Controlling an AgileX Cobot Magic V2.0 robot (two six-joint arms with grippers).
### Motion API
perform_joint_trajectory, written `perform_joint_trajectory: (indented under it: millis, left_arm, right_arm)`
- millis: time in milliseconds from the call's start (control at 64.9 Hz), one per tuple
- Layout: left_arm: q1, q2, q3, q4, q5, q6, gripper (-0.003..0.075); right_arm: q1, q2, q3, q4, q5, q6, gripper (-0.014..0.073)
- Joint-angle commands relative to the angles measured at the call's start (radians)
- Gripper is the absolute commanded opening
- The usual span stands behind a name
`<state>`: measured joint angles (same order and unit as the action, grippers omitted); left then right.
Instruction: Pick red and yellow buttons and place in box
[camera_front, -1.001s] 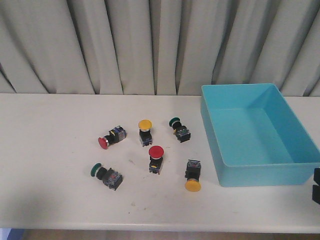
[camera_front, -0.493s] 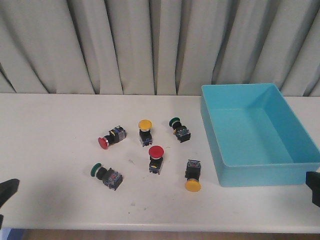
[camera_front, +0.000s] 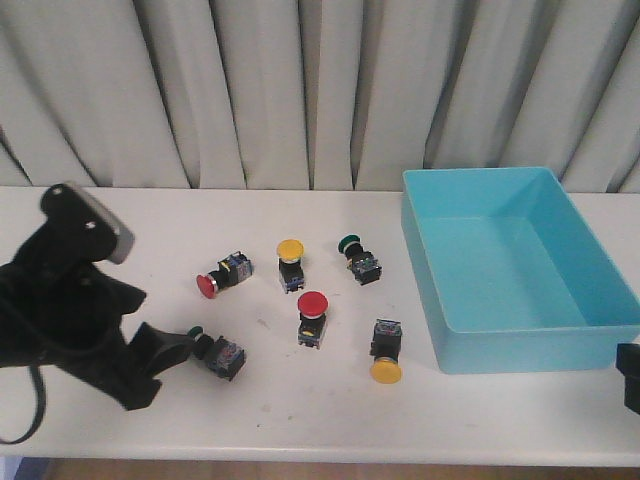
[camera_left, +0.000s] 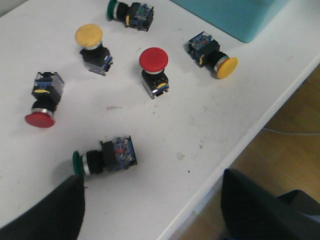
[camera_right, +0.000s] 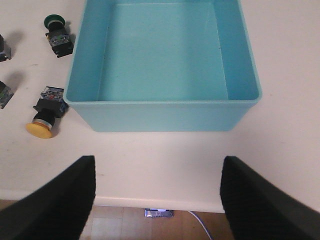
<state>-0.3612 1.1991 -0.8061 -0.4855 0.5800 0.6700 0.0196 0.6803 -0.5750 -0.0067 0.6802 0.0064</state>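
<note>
The upright red button in the middle of the table has a round cap (camera_front: 313, 304) (camera_left: 153, 60), and my left gripper will close on it.
Two red buttons show: one upright (camera_front: 312, 303) (camera_left: 153, 58) mid-table, one on its side (camera_front: 208, 286) (camera_left: 40, 119) further left. One yellow button stands upright (camera_front: 290, 249) (camera_left: 89, 36); another lies near the front (camera_front: 385, 371) (camera_left: 226, 67) (camera_right: 41, 127), close to the turquoise box (camera_front: 520, 350) (camera_right: 165, 117), whose inside holds nothing. My left gripper (camera_front: 150, 365) (camera_left: 152, 210) is open at the table's front left edge, one finger beside a green-capped button (camera_front: 215, 352) (camera_left: 105, 156). My right gripper (camera_front: 632, 375) (camera_right: 157, 200) hangs open in front of the box, over the table's front edge.
A second green-capped button (camera_front: 356, 256) (camera_left: 127, 11) (camera_right: 57, 32) lies behind the others, left of the box. Grey curtains hang behind the table. The table's front edge and the floor beyond it run under both grippers.
My left arm has swung in from the left into the front view and now reaches over the front left of the table. The right gripper has barely moved. No button has shifted.
</note>
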Motion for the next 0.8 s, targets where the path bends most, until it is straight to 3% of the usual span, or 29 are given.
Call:
perform_joint_trajectory:
  millis: [0, 262, 385, 601, 785]
  left_arm:
    - [-0.056, 0.096, -0.097, -0.043, -0.079, 0.039, 0.0554]
    - [-0.177, 0.401, -0.299, 0.004, -0.145, -0.028, 0.0554]
    - [-0.227, 0.532, -0.410, 0.182, -0.144, -0.207, 0.0554]
    - [-0.274, 0.694, -0.591, 0.563, -0.087, -0.698, 0.0554]
    - [-0.277, 0.788, -0.718, 0.610, -0.007, -0.800, 0.0554]
  right_arm:
    - [-0.006, 0.003, -0.031, -0.011, -0.052, -0.006, 0.0496]
    - [-0.006, 0.003, -0.031, -0.011, -0.052, -0.006, 0.0496]
    - [-0.006, 0.003, -0.031, -0.011, -0.052, -0.006, 0.0496]
    - [-0.006, 0.003, -0.031, -0.011, -0.052, -0.006, 0.0496]
    - [-0.006, 0.003, -0.031, -0.011, -0.052, -0.006, 0.0496]
